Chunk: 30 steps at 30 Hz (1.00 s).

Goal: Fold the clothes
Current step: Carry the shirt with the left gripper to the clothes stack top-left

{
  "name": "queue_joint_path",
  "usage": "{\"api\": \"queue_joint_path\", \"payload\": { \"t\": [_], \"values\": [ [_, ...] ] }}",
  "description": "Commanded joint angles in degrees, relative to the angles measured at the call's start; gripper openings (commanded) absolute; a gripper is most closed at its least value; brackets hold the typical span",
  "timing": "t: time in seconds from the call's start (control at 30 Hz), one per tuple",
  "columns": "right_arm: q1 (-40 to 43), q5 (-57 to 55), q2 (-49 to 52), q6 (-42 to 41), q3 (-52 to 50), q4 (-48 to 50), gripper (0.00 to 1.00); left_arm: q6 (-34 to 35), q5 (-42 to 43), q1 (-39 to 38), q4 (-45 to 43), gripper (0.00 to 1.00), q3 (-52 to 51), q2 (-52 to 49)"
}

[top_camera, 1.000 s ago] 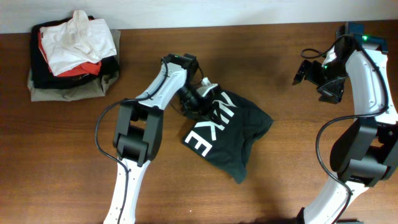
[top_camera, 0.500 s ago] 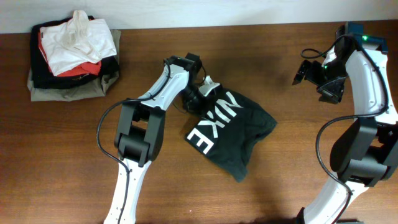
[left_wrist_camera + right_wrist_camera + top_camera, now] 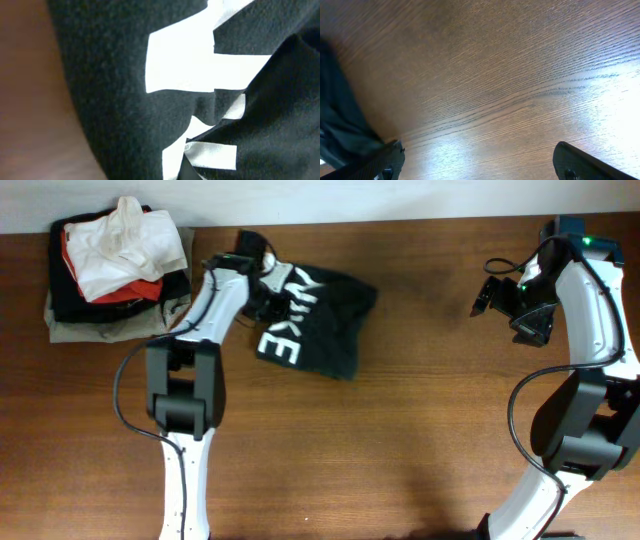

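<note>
The robot's left gripper will release the black T-shirt on the white cloth on top of the garment stack point(image 3: 112, 235).
The clothes point(image 3: 325, 315), a black T-shirt with big white letters, lie bunched at the back of the table, left of centre. My left gripper point(image 3: 270, 288) is at the shirt's left edge, shut on a pinch of its cloth. The left wrist view is filled by the clothes point(image 3: 115, 100), black fabric with white letter bars; the fingers themselves are hidden there. My right gripper point(image 3: 490, 295) hangs open over bare wood at the far right, well away from the shirt. In the right wrist view its gripper point(image 3: 480, 165) has both fingertips point(image 3: 575, 162) wide apart with nothing between them.
A stack of other garments point(image 3: 115, 280) sits at the back left corner, white cloth point(image 3: 125, 240) on top, close to the left arm. The table's back edge point(image 3: 400, 222) runs just behind the shirt. A dark shape point(image 3: 340, 130) shows at the left of the right wrist view.
The left gripper closed on the shirt and pulled it up and to the left, from the table's middle toward the garment stack. The right arm has stayed still.
</note>
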<state>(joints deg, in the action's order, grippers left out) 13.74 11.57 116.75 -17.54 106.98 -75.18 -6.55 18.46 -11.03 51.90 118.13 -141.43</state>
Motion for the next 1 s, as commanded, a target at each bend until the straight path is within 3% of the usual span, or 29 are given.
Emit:
{"api": "queue_joint_path", "payload": {
  "t": [0.0, 0.3, 0.63, 0.97],
  "values": [
    [0.2, -0.7, 0.2, 0.2, 0.9, 0.0, 0.99, -0.2, -13.8, 4.2, -1.5, 0.04, -0.2, -2.3],
    [0.2, -0.7, 0.2, 0.2, 0.9, 0.0, 0.99, -0.3, -13.9, 9.4, 2.0, 0.04, 12.4, -2.3],
    [0.2, -0.7, 0.2, 0.2, 0.9, 0.0, 0.99, -0.2, -16.9, 9.7, 6.6, 0.03, 27.9, -2.3],
    [0.2, -0.7, 0.2, 0.2, 0.9, 0.0, 0.99, 1.8, -21.2, 10.1, 5.1, 0.04, 32.2, -2.2]
  ]
}}
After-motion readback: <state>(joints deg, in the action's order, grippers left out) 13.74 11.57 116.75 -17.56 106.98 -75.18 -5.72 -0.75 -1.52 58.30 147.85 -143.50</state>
